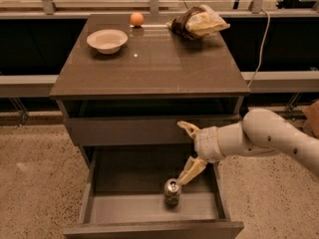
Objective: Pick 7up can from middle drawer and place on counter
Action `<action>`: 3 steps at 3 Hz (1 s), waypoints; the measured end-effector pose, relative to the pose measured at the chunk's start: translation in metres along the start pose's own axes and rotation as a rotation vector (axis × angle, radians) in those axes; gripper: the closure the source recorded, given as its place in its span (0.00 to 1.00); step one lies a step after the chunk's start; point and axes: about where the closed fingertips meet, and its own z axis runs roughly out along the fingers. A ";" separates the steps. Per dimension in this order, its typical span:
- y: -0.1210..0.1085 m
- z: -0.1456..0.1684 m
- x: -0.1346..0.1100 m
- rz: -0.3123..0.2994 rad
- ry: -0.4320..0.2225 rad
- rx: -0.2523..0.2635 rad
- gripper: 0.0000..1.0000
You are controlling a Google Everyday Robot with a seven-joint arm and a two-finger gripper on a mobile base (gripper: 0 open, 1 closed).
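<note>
Next, my gripper goes down to the 7up can's body [172, 192] in the open middle drawer and closes there.
The 7up can [172, 192] stands upright on the grey floor of the pulled-out middle drawer [124, 208], near its front centre-right. My gripper [187, 151] is open, just above and right of the can. Its lower finger [191, 171] reaches down close to the can's silver top. Its upper finger [189, 129] sits in front of the closed drawer front above. The white arm comes in from the right. The dark brown counter [149, 59] tops the cabinet.
On the counter sit a white bowl [106, 40] at back left, an orange ball [136, 19] at the back edge and a crumpled chip bag [199, 23] at back right. A cable [261, 49] hangs at the right. The floor is speckled stone.
</note>
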 end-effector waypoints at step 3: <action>0.016 0.059 0.045 0.167 -0.050 -0.059 0.00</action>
